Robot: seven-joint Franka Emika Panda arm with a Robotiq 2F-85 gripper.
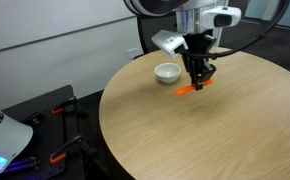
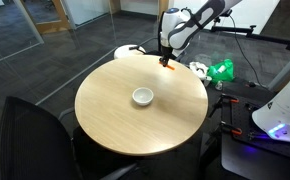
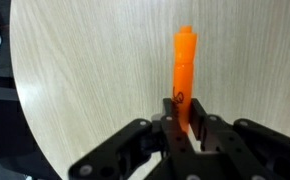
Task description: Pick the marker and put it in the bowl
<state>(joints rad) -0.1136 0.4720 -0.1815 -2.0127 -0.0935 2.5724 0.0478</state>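
The robot's gripper should release the orange marker inside the small white bowl [image 1: 172, 69], so that one end of the marker leans on the bowl's rim. The marker is now held above the wooden table.
The bright orange marker [image 3: 183, 65] is held above the round wooden table, and its near end sits between my jaws. My gripper [image 3: 184, 112] is shut on the marker, well above table height. In an exterior view the gripper [image 1: 198, 80] holds the marker [image 1: 190, 89] just to the right of the small white bowl [image 1: 167, 72]. In an exterior view the gripper [image 2: 167, 60] is at the table's far edge and the bowl [image 2: 142, 96] sits near the table's middle. The marker shows there as a small orange spot [image 2: 168, 65].
The round wooden table [image 1: 225, 130] has a curved edge close to the gripper [image 2: 135, 62]. A black chair [image 2: 30, 140] stands at the front. Green and white items [image 2: 217, 70] lie on a stand beyond the table. A white device with blue light [image 1: 0, 135] stands beside the table.
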